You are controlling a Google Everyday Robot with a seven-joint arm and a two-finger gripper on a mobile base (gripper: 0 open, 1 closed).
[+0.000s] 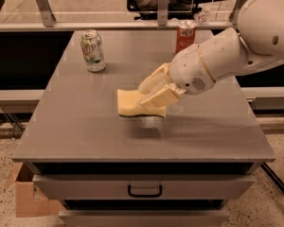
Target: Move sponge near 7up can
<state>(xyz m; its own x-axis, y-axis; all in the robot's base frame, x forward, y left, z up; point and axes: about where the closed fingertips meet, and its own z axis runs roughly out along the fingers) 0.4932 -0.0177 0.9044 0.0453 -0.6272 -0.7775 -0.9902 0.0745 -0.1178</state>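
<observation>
Next, my gripper releases the pale-yellow sponge on the table (121,68) beside the 7up can, on its side toward the red-orange can.
The pale-yellow sponge (130,104) is held in my gripper (147,92) a little above the grey table top (85,126), with its shadow on the surface below it. The cream fingers (157,96) are shut on the sponge's right part. The white and green 7up can (93,50) stands upright at the back left of the table, well apart from the sponge, to its upper left.
A red-orange can (185,35) stands at the back of the table right of centre, just behind my arm (227,56). The table has a drawer with a black handle (145,191). A cardboard box (26,197) sits on the floor at lower left.
</observation>
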